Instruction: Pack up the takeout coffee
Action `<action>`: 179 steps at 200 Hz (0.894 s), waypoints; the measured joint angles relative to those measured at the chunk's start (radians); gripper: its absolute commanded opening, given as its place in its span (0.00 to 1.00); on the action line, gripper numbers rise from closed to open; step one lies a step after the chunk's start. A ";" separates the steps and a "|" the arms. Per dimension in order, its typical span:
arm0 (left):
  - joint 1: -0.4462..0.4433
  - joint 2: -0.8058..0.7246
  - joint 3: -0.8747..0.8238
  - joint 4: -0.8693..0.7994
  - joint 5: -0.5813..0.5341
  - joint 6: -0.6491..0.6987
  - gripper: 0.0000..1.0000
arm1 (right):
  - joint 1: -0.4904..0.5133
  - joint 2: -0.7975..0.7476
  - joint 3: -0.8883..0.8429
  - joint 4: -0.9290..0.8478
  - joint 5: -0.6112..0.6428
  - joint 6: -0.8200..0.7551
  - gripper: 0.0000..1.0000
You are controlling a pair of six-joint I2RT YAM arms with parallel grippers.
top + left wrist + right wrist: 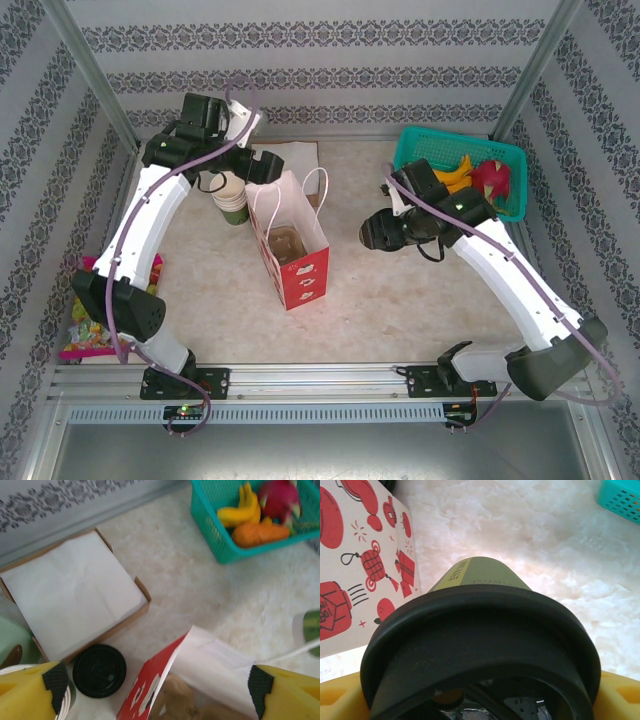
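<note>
The paper bag's opening is standing unheld. Next, my left gripper pinches the red side's rim [173, 654] before my right gripper lowers the takeout coffee into it.
The takeout coffee [377, 230], an olive-green cup [481, 574] with a black lid [480, 630], lies sideways in my right gripper [398, 228]. That gripper [480, 702] is shut on it just under the lid, with yellow fingers [337, 697] on either side. It hangs above the table, right of the red-and-white paper bag [300, 270], and the cup's base points toward the bag's printed side [355, 565]. My left gripper [263, 168] is at the bag's far end. It stands open [157, 680], its fingers [27, 692] spread wide over the bag's open mouth [210, 655].
A teal basket [505, 155] of fruit stands at the back right. A brown box of white napkins [75, 595] sits behind the bag, with a round black lid [99, 670] in front of it and a stack of cups [231, 200] to its left. Colourful packets [85, 325] lie at the left edge.
</note>
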 measured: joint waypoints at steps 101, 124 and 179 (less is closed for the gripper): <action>-0.010 0.092 0.056 -0.161 -0.010 0.155 0.81 | 0.102 -0.023 0.171 -0.098 0.002 -0.004 0.67; -0.011 0.096 0.079 -0.160 -0.005 0.134 0.88 | 0.103 -0.026 0.171 -0.105 0.009 -0.003 0.67; -0.005 0.143 0.246 -0.174 0.032 0.087 0.90 | 0.103 -0.026 0.171 -0.104 0.009 -0.004 0.67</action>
